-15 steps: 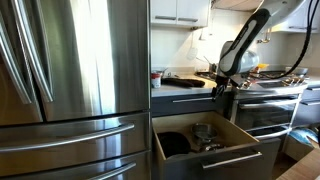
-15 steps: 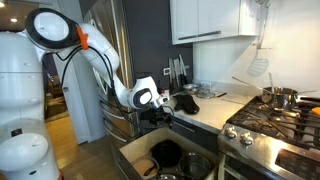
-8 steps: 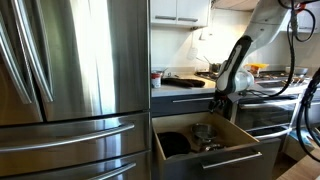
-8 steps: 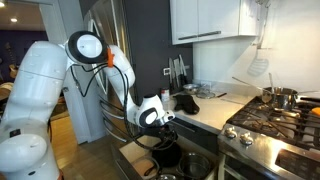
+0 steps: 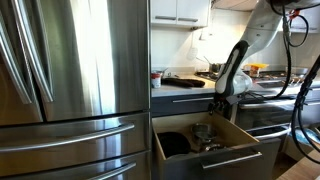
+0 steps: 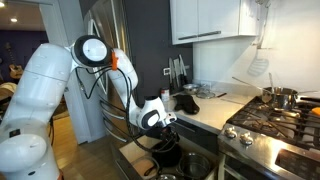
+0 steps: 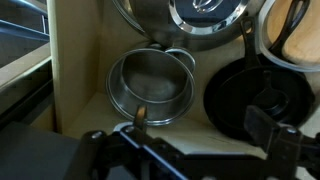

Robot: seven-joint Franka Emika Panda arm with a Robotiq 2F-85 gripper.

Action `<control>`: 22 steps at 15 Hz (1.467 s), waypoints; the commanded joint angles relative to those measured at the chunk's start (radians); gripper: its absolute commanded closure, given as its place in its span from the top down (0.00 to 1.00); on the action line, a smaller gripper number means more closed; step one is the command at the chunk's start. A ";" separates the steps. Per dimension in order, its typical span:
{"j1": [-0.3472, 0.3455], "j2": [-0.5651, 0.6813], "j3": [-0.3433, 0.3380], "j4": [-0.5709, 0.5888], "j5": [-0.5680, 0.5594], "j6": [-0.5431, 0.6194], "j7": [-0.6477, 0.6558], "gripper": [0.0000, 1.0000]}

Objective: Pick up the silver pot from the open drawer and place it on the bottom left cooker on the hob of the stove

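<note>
The silver pot has a loop handle. Next, my gripper should grab the pot by the pot's rim (image 5: pixel 198 129) (image 7: pixel 194 80) beside that handle, on the pot's side toward the black pan.
The silver pot (image 7: pixel 150 85) stands upright and empty on the pale wooden floor of the open drawer (image 7: pixel 80 80), and it also shows in an exterior view (image 5: pixel 203 132). My gripper (image 7: pixel 203 125) is open and empty, just above the drawer. One finger hangs at the pot's near rim, the other over a flat black pan (image 7: pixel 250 95). In both exterior views the gripper (image 5: pixel 221 101) (image 6: pixel 166 133) hovers over the drawer (image 5: pixel 215 160) (image 6: pixel 126 154). The stove's hob (image 6: pixel 270 122) with black grates lies to the side; its burners look alike.
Shiny lids or bowls (image 7: pixel 200 18) fill the drawer's far part. A tall steel fridge (image 5: pixel 70 80) stands beside the drawer. Another steel pot (image 6: pixel 281 97) sits on the hob's far part. A counter with dark items (image 6: pixel 195 103) lies between fridge and stove.
The arm has come down from counter height to the drawer. In the last half second it barely moved. The gripper stayed open.
</note>
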 commanded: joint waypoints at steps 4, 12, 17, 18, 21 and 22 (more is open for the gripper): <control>-0.031 0.156 0.030 0.114 -0.001 0.050 0.005 1.00; 0.022 0.469 -0.044 0.364 0.022 0.122 0.075 1.00; -0.031 0.600 0.025 0.502 0.015 0.142 0.077 1.00; -0.039 0.626 0.039 0.531 0.011 0.148 0.075 1.00; -0.058 0.696 0.075 0.616 -0.006 0.165 0.058 1.00; -0.063 0.718 0.085 0.644 -0.009 0.158 0.054 1.00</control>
